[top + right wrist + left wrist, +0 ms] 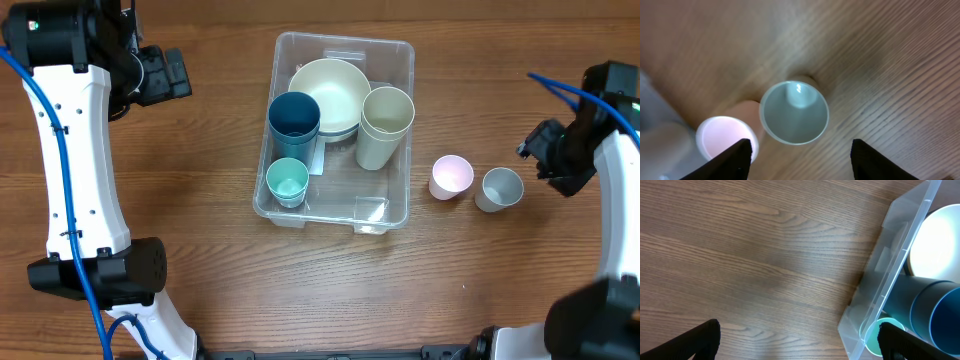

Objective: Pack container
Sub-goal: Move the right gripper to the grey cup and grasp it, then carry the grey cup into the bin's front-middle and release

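Note:
Next, my right gripper closes on the grey cup's rim [521, 187] [823, 129], on the side facing away from the pink cup.
The container [398, 58], a clear rectangular bin, sits mid-table holding a cream bowl [330, 92], a dark blue cup [294, 114], a small teal cup [287, 181] and a tall cream cup [386, 124]. A pink cup [451, 176] and a grey cup [499, 188] stand on the table to its right. My right gripper [538, 152] hovers open just right of the grey cup [795, 112], with the pink cup [722, 136] beside it and nothing between the fingers [800, 161]. My left gripper [168, 76] is wide open and empty over bare wood [800, 345], left of the container wall [890, 265].
The wooden table [200, 220] extends around the bin. The left arm's white link [75, 160] and base run down the left side. The right arm's base [600, 320] sits at the lower right. Blue cables trail along both arms.

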You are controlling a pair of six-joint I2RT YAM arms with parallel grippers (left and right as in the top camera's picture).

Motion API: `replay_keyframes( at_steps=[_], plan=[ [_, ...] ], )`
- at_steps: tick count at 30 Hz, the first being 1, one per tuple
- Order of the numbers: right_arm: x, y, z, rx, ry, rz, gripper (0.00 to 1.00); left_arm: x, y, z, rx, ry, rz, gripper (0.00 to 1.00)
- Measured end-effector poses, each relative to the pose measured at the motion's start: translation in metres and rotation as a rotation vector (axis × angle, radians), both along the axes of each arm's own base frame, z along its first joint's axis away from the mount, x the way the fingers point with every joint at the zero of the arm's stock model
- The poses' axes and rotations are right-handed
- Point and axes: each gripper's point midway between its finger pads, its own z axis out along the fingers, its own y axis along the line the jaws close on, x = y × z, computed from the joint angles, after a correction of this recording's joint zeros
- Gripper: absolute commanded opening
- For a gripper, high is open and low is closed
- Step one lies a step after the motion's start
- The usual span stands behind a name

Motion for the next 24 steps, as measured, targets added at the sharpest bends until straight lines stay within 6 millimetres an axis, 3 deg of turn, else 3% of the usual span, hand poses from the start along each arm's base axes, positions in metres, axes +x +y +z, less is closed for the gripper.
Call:
replay_keyframes(
  at_steps=[3, 11, 14, 19, 24],
  plan=[
    [-0.006, 0.003, -0.023, 0.038, 0.047, 0.006, 0.65, 0.0, 0.0, 0.0, 0.0, 0.0, 0.0, 1.0],
    [-0.025, 0.002, -0.057, 0.069, 0.104, -0.012, 0.64, 0.0, 0.0, 0.0, 0.0, 0.0, 0.0, 1.0],
    [-0.027, 0.002, -0.071, 0.07, 0.104, -0.024, 0.53, 0.0, 0.0, 0.0, 0.0, 0.0, 0.0, 1.0],
    [-0.033, 0.006, -0.091, 0.083, 0.107, -0.064, 0.26, 0.0, 0.0, 0.0, 0.0, 0.0, 0.0, 1.0],
    [-0.029, 0.004, -0.095, 0.091, 0.083, -0.108, 0.07, 0.0, 0.0, 0.0, 0.0, 0.0, 0.0, 1.0]
  ],
)
